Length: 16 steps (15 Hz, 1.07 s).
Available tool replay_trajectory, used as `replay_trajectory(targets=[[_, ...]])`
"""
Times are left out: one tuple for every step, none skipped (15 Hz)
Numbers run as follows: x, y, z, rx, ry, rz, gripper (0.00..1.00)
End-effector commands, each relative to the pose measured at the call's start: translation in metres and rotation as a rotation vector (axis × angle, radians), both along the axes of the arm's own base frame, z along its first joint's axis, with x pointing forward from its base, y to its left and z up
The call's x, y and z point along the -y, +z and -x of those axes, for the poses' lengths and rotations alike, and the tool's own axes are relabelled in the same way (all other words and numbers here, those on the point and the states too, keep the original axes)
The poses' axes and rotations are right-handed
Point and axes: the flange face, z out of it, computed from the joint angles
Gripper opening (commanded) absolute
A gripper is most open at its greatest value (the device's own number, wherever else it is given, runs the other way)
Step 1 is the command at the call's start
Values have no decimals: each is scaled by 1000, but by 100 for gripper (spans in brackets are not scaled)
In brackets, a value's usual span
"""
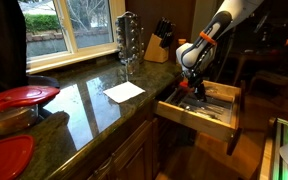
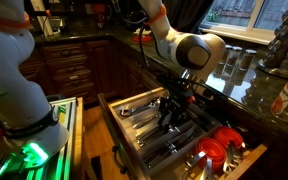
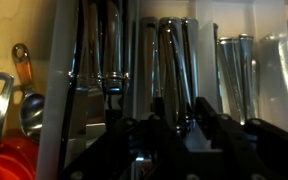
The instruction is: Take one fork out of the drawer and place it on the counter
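Note:
My gripper needs to close on just one handle (image 3: 189,45) before lifting it to the counter, because the fork handles are crowded together where its fingers close.
The drawer (image 1: 231,108) stands pulled open below the counter (image 1: 84,105), and its white plastic dividers hold rows of steel cutlery (image 2: 144,125). My gripper (image 1: 192,92) is lowered into the drawer's middle compartment in both exterior views (image 2: 172,110). In the wrist view its dark fingers (image 3: 172,122) are closed in narrowly around a shiny fork handle (image 3: 170,70) among several parallel handles. The tines are hidden. The counter also shows in an exterior view (image 2: 246,100).
A white paper (image 1: 124,91), a knife block (image 1: 160,45) and a steel spice rack (image 1: 129,40) sit on the counter. Red lids (image 1: 22,97) lie near its end. Red utensils (image 2: 220,150) fill the drawer's end compartment. Jars (image 2: 234,62) line the counter.

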Motion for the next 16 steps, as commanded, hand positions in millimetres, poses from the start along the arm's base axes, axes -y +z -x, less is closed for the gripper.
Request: replay_trajectory(targets=[[-1,-11,0,-11,42,-27,51],[-1,-11,0,-11,47,-31,48],[0,-10,0,-10,53,-41,46],[1,-10,0,-11,55,-42,45],[1,-11,0,-12,58,-45,43],[2,-12,0,-14,61,-46,39],[2,-13,1,-17,62,-45,34],[2,-13,0,-17,63,-43,17],[3,-13,0,-16,65,-41,17],[3,-14,0,-16,66,-37,15],[4,-14,0,-16,66,-37,7],[5,-13,0,-15,68,-34,2],[5,-14,0,-16,69,-34,0],[4,-14,0,-17,70,-33,2],[4,-13,0,-17,72,-30,2],[3,-12,0,-15,74,-27,2]])
